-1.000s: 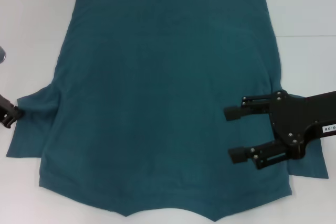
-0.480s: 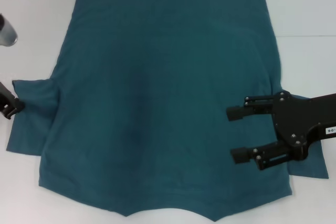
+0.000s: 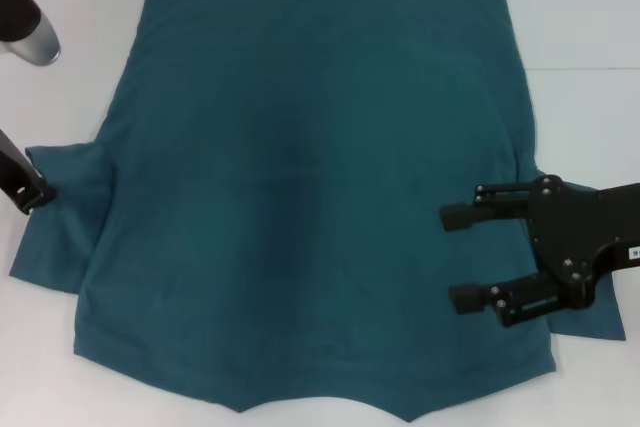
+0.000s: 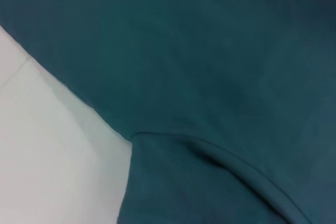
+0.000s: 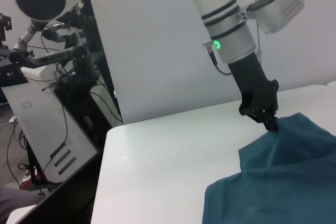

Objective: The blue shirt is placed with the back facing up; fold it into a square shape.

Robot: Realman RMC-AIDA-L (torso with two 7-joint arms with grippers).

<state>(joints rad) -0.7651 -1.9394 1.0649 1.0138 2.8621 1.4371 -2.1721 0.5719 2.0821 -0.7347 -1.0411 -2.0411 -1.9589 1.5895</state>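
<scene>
My left gripper will let go of the sleeve's edge on the blue shirt's back halfway (image 3: 222,173) between that sleeve's seam and the shirt's middle.
The blue shirt (image 3: 300,167) lies spread flat on the white table (image 3: 580,27), hem at the far side and collar edge at the near side. My left gripper (image 3: 35,195) sits at the shirt's left sleeve. In the right wrist view the left gripper (image 5: 271,124) is shut on the sleeve's edge, and the blue shirt (image 5: 283,182) peaks up to it. The left wrist view is filled with the blue shirt (image 4: 210,51) and a sleeve seam. My right gripper (image 3: 452,257) hovers open over the shirt's right side by the right sleeve, holding nothing.
A silver and black section of the left arm (image 3: 25,22) shows at the upper left. Beyond the table's edge (image 5: 105,145) stand black racks with cables (image 5: 68,77) and a white panel. Bare table flanks the shirt on both sides.
The left gripper has shifted up and toward the far side with the sleeve, which now spreads wider. More of the left arm has entered at the upper left. The right gripper has drifted slightly right and toward the near side.
</scene>
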